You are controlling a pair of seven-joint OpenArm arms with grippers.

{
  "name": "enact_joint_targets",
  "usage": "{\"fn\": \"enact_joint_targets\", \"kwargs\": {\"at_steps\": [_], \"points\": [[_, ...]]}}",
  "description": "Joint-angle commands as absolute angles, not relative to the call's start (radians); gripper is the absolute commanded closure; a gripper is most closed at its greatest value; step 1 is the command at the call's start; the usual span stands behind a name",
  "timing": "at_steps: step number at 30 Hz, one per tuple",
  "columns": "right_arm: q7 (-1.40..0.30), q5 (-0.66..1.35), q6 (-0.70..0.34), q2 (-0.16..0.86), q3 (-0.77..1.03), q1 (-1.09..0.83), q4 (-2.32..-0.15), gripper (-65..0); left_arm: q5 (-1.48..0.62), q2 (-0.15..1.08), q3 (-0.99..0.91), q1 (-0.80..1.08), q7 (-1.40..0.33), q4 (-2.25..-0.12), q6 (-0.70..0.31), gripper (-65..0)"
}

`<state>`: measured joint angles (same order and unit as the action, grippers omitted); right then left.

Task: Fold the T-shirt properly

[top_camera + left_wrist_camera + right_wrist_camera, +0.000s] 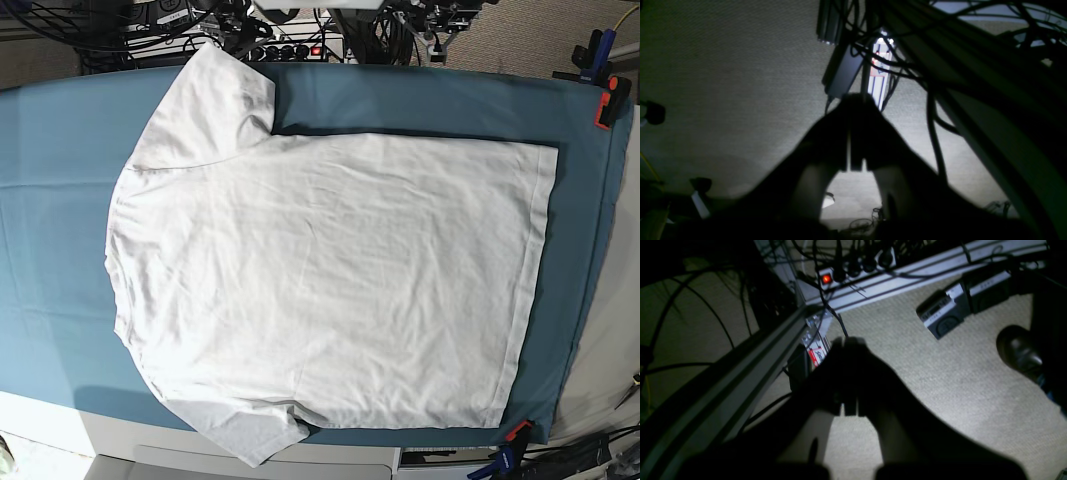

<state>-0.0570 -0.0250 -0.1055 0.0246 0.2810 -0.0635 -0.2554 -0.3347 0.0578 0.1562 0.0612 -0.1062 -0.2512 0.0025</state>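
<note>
I will next close my right gripper at the middle of the near sleeve (pixel 215 115) on the white T-shirt.
The white T-shirt (pixel 320 270) lies spread flat on the teal cloth (pixel 420 100), its hem toward the right and its neck toward the left. One sleeve (pixel 215 100) points to the far edge and the other sleeve (pixel 250 430) hangs over the near edge. Both grippers show at the far edge in the base view. In the left wrist view my left gripper (pixel 853 100) is a dark shape with its fingers pressed together, hanging over carpet away from the shirt. My right gripper (pixel 848 341) is likewise shut and holds nothing, above the floor.
Orange clamps (pixel 603 110) (pixel 517 432) pin the cloth at its right corners. A metal frame bar (pixel 740 373), a power strip with a red light (pixel 826 279), black power bricks (pixel 940 316), loose cables (pixel 930 110) and a dark shoe (pixel 1018 350) are near the grippers.
</note>
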Motion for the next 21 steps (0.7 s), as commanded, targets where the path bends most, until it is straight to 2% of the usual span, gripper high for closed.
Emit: {"fn": "enact_joint_targets", "kwargs": {"at_steps": [1,21], "points": [[-0.050,-0.023,-0.110,0.030,0.281,-0.064,-0.261,0.0,-0.336,0.059,0.157,0.064,-0.105,-0.255,-0.001,0.0],[-0.046,-0.023,-0.110,0.030,0.281,-0.066,-0.261,0.0,-0.337,0.064,0.157,0.069,-0.104,-0.255,-0.001,0.0]]}}
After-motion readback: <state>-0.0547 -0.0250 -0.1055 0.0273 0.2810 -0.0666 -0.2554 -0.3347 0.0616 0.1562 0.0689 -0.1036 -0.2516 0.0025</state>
